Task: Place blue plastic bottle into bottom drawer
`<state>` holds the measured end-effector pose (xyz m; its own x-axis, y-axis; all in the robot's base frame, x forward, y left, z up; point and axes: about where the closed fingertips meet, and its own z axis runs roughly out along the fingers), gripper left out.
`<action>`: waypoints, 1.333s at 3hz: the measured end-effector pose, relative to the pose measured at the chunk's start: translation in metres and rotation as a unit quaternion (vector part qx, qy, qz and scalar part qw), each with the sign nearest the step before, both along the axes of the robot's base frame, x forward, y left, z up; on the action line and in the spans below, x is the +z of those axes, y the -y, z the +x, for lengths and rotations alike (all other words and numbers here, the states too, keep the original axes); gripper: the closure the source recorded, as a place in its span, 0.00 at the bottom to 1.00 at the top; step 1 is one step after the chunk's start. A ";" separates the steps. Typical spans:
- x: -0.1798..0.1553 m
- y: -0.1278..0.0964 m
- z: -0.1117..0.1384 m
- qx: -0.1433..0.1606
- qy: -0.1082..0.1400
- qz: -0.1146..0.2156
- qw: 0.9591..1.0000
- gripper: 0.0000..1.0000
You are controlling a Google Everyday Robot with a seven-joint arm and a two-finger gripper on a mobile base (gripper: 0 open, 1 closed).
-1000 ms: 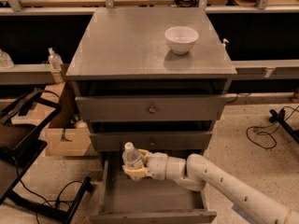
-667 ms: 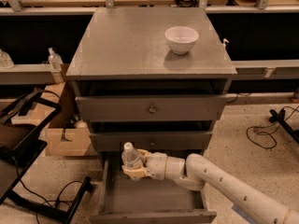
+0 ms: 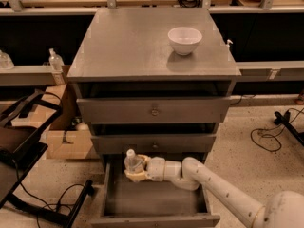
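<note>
My gripper is to let go of the plastic bottle on the bottom drawer's grey bottom [image 3: 132, 190], toward the side that is nearest the cardboard box. The bottle now hangs over that open drawer's back part.
The plastic bottle [image 3: 133, 162] is a clear bottle with a white cap, held upright in my gripper [image 3: 137, 170]. The gripper is shut around its lower body, so only the cap and shoulders show. Bottle and gripper hang over the back left part of the open bottom drawer [image 3: 156, 198], just under the front of the middle drawer. The white arm reaches in from the lower right. The drawer's flat grey floor shows below the bottle.
A white bowl [image 3: 185, 40] stands on the cabinet top [image 3: 133, 42]. Two upper drawers with brass knobs [image 3: 154, 111] sit slightly pulled out. A pump-top bottle [image 3: 56, 61] stands on the left shelf. A cardboard box [image 3: 66, 137] and black frame [image 3: 28, 151] stand left.
The bottle and gripper have moved down towards the drawer's floor.
</note>
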<state>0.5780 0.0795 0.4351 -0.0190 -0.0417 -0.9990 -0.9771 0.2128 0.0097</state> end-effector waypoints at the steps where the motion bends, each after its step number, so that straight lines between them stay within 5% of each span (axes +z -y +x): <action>1: -0.052 -0.015 0.006 0.060 -0.001 -0.004 0.998 1.00; 2: -0.093 -0.026 0.014 0.093 -0.007 0.008 0.996 1.00; 4: -0.170 -0.026 0.044 0.061 -0.024 0.036 0.997 1.00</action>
